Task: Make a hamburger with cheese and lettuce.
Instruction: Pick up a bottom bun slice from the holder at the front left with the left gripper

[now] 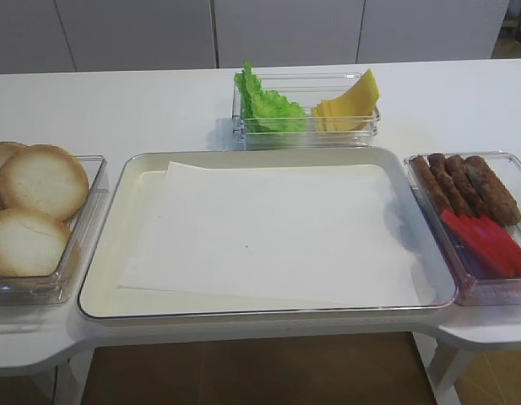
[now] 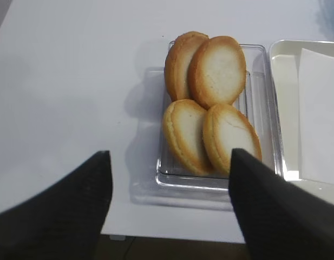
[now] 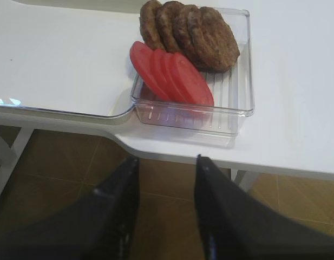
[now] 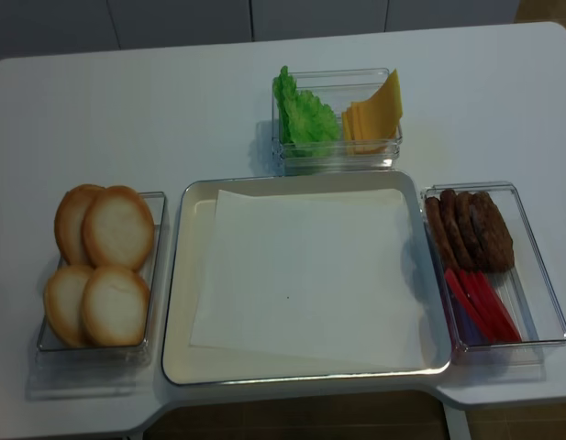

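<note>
Next, my left gripper will grab the outer edge of the back bun half (image 4: 66, 203) (image 2: 173, 53) farthest from the cream tray, in the bun container's back corner.
Several round bun halves (image 1: 42, 180) (image 4: 117, 227) (image 2: 218, 70) lie in a clear container at the left. At the back, a clear box holds frilly green lettuce (image 1: 273, 108) (image 4: 304, 115) beside yellow cheese slices (image 1: 353, 103) (image 4: 374, 112). My left gripper (image 2: 170, 154) hovers open and empty just short of the bun container's near edge. My right gripper (image 3: 167, 158) is open and empty over the floor, in front of the table's right corner. Neither gripper shows in the high views.
A cream tray (image 1: 116, 202) (image 4: 177, 275) lined with white paper (image 1: 268, 232) fills the middle. A clear container (image 3: 240, 81) at the right holds brown patties (image 1: 467, 181) (image 3: 188, 32) and red tomato slices (image 1: 488, 240) (image 3: 172, 76). The table's front edge curves inward.
</note>
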`<action>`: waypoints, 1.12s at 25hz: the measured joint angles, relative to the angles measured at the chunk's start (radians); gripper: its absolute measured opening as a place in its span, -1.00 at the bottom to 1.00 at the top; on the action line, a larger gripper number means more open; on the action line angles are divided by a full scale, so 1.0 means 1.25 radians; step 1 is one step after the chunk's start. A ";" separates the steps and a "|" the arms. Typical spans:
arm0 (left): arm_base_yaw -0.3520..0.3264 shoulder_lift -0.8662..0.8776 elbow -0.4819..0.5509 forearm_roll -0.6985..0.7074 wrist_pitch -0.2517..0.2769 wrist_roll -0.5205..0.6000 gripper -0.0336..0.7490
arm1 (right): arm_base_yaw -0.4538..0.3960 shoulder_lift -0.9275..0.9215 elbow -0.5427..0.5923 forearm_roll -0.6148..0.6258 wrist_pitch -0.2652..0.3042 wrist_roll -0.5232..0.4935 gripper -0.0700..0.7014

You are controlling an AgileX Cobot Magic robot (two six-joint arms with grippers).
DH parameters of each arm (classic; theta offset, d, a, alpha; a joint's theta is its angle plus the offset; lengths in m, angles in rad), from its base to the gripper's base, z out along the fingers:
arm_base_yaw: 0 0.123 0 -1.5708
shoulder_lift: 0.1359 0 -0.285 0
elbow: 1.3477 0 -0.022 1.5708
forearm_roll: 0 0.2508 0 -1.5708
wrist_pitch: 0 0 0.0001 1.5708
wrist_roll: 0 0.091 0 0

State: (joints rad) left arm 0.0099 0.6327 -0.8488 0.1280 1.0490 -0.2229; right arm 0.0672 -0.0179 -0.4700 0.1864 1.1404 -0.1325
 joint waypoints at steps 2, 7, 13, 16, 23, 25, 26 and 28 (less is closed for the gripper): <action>0.000 0.048 -0.019 0.004 -0.008 -0.015 0.36 | 0.000 0.000 0.000 0.000 0.000 0.000 -0.09; 0.000 0.193 -0.079 0.026 -0.017 -0.022 0.36 | 0.000 0.000 0.000 0.000 0.000 0.000 -0.09; 0.021 0.372 -0.191 0.017 -0.019 -0.022 0.36 | 0.000 0.000 0.000 0.000 0.000 0.000 -0.09; 0.073 0.449 -0.251 -0.036 -0.022 -0.006 0.36 | 0.000 0.000 0.000 0.000 0.000 0.000 -0.09; 0.129 0.606 -0.335 -0.107 -0.011 0.124 0.36 | 0.000 0.000 0.000 0.000 0.000 0.000 -0.09; 0.129 0.645 -0.341 -0.124 -0.011 0.163 0.36 | 0.000 0.000 0.000 0.000 0.000 0.000 -0.09; 0.129 0.659 -0.342 -0.130 -0.009 0.184 0.36 | 0.000 0.000 0.000 0.000 0.000 0.000 -0.09; 0.129 0.683 -0.342 -0.139 -0.009 0.219 0.36 | 0.000 0.000 0.000 0.001 0.000 0.000 -0.09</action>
State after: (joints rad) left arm 0.1714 1.4865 -1.2758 -0.0460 1.0372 0.0513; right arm 0.0672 -0.0179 -0.4700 0.1880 1.1404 -0.1325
